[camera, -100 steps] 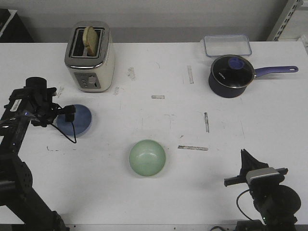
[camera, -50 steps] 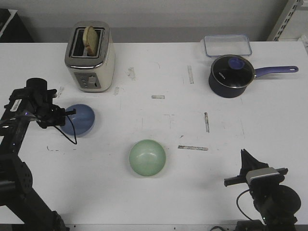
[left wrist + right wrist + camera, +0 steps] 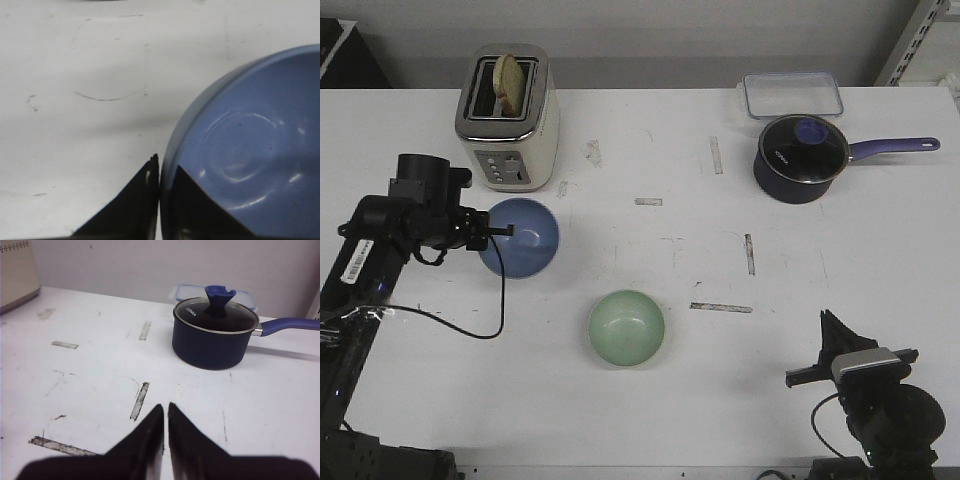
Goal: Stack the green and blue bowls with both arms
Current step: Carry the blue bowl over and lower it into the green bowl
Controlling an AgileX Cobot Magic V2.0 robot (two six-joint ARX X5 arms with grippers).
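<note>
Next, I release the blue bowl, now tilted in front of the toaster, from my left gripper above the green bowl (image 3: 626, 327), to let it drop into the green bowl's hollow.
The blue bowl (image 3: 523, 238) is at the table's left, in front of the toaster, tilted and lifted by its left rim. My left gripper (image 3: 500, 230) is shut on that rim. In the left wrist view the bowl (image 3: 250, 150) fills the right part of the frame, with one finger inside and one outside its rim, the gripper (image 3: 160, 167) pinching it. The green bowl (image 3: 626, 327) sits upright on the table's front middle, apart from both arms. My right gripper (image 3: 833, 335) rests at the front right, shut and empty; in the right wrist view its tips (image 3: 165, 410) nearly touch.
A cream toaster (image 3: 507, 116) with bread stands at the back left. A dark saucepan (image 3: 802, 156) with lid and purple handle sits back right, also in the right wrist view (image 3: 212, 335), before a clear lidded container (image 3: 791, 93). A black cable (image 3: 470, 325) trails from the left arm.
My left gripper has carried the blue bowl to the right, away from the table's left edge, and tilted it up. The green bowl and right arm have not moved.
</note>
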